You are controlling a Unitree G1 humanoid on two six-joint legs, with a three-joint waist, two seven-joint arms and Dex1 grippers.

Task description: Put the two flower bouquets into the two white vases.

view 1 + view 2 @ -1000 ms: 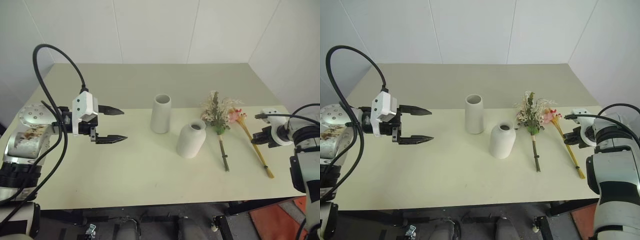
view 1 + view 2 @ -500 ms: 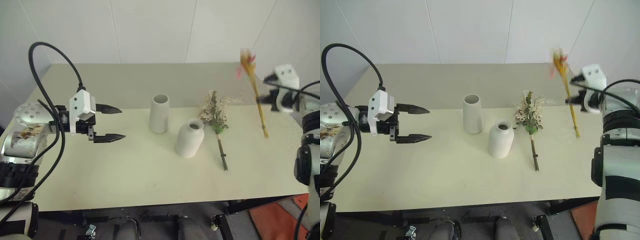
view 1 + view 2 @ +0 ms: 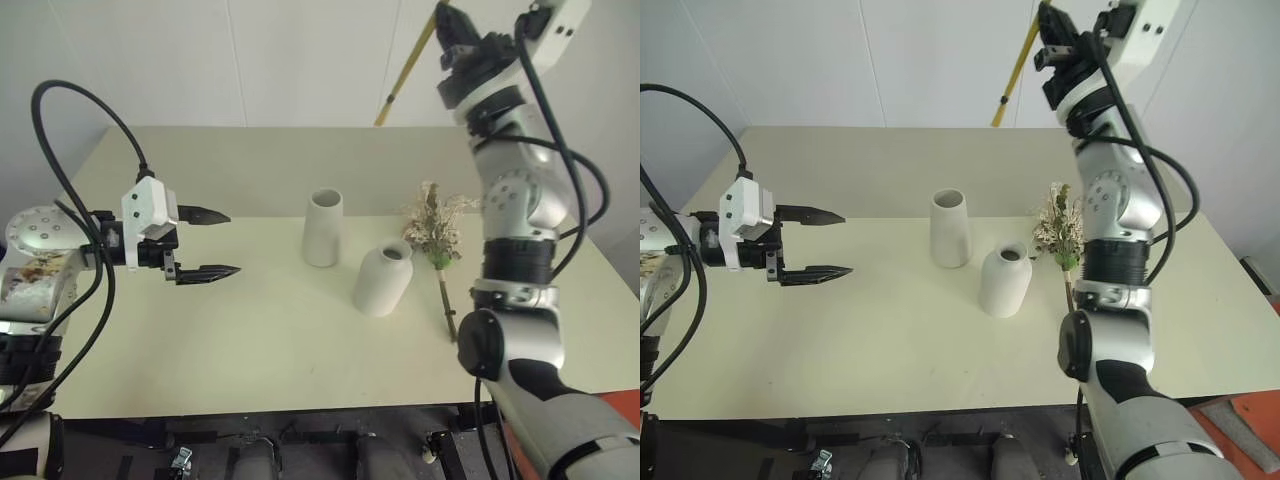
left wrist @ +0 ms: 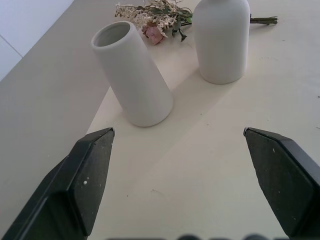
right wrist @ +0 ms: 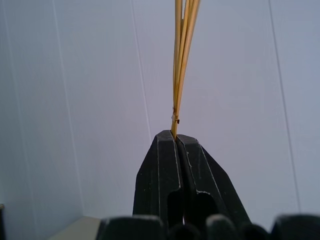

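My right gripper is going to release the slim yellow spray in the opening of the taller white cylinder vase (image 3: 327,198).
My right gripper (image 5: 175,139) is raised high over the table's far right (image 3: 452,28) and is shut on the slim yellow spray (image 3: 405,72). The spray's bare stalks slant down and left from the fingers, and its blossom end is out of view. The bushy bouquet of pink roses and pale sprigs (image 3: 436,228) lies flat on the table, right of the vases. The taller white cylinder vase (image 3: 323,227) stands upright mid-table. The rounder vase with the narrow neck (image 3: 383,279) stands just in front and right of it. My left gripper (image 3: 232,242) hovers open and empty, well left of the vases.
The pale table (image 3: 250,340) has open room in front of the vases and behind them. White walls (image 3: 300,60) close the back. A black cable (image 3: 75,95) loops over my left arm.
My right arm has swung up and leftward, lifting the yellow spray off the table's right side to high above its far edge. The left gripper has stayed about where it was.
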